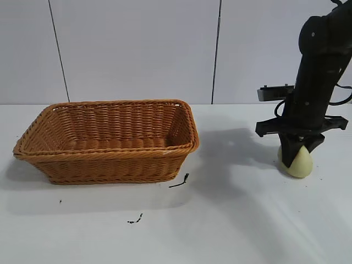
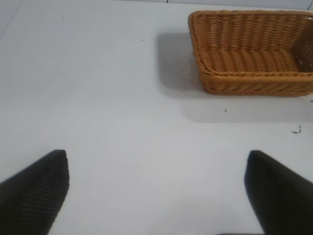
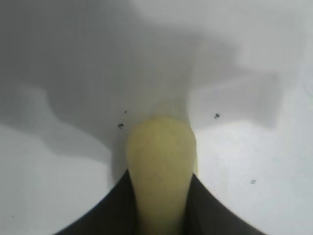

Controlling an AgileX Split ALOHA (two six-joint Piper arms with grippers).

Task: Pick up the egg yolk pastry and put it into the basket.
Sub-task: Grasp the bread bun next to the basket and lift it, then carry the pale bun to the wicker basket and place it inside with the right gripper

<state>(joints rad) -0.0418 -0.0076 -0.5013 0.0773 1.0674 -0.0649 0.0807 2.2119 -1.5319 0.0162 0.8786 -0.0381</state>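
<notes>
Next, I let go of the egg yolk pastry with my right gripper near the middle of the basket (image 1: 127, 140), just behind the basket's front rim.
The egg yolk pastry (image 1: 298, 163) is a pale yellow lump on the white table at the right. My right gripper (image 1: 296, 149) comes down on it from above and is shut on it. In the right wrist view the pastry (image 3: 161, 161) is squeezed narrow between the two dark fingers (image 3: 110, 210). It is at table level or just above; I cannot tell which. The orange-brown wicker basket (image 1: 110, 159) stands at the left of the table and has nothing in it. It also shows in the left wrist view (image 2: 244, 81). My left gripper (image 2: 156, 191) is open, well away from the basket.
Small dark scraps (image 1: 180, 181) lie on the table in front of the basket's right corner, with another bit (image 1: 135, 219) nearer the front. Bare white table lies between the basket and the pastry.
</notes>
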